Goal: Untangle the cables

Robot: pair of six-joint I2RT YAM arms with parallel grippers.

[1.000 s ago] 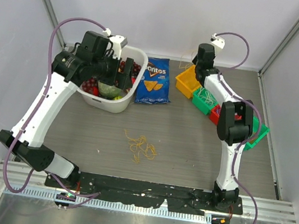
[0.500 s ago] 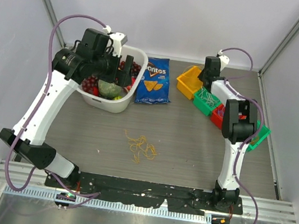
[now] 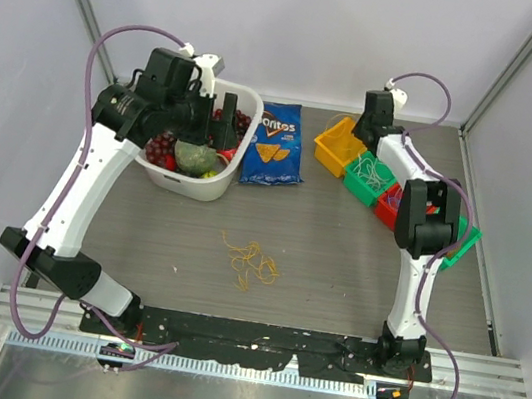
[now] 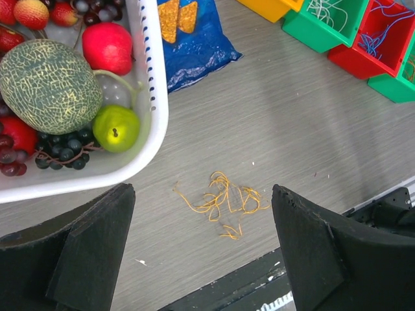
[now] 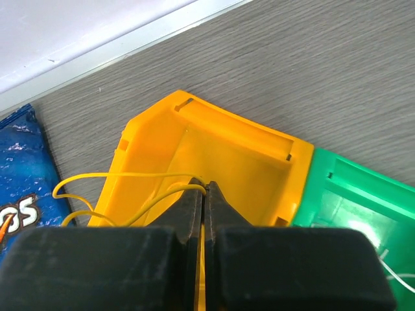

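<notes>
Next, I let go of the thin yellow cable with my right gripper inside the yellow bin (image 3: 340,149) (image 5: 198,219), between the chips bag and green bin.
A loose tangle of orange cables (image 3: 249,261) lies on the grey table in front of the arms, with nothing touching it. The left wrist view has the same orange cables (image 4: 224,202) between and far below the fingers of my left gripper (image 4: 204,259). From above, the left gripper (image 3: 218,131) stands open and empty over the white basket. My right gripper (image 5: 205,189) is shut on a thin yellow cable (image 5: 130,175), which loops out to its left above the yellow bin (image 5: 233,155). In the top view the right gripper (image 3: 358,131) hangs over that yellow bin (image 3: 335,145).
A white basket (image 3: 233,169) of fruit stands back left, with a blue chips bag (image 3: 276,146) beside it. To the right of the yellow bin are a green bin (image 4: 324,16) with white strings, a red bin (image 4: 382,32) with blue ones, and another green bin (image 3: 457,240).
My right wrist has shifted a little to the right above the yellow bin, still shut on the yellow cable. The left arm and the orange tangle have hardly moved.
</notes>
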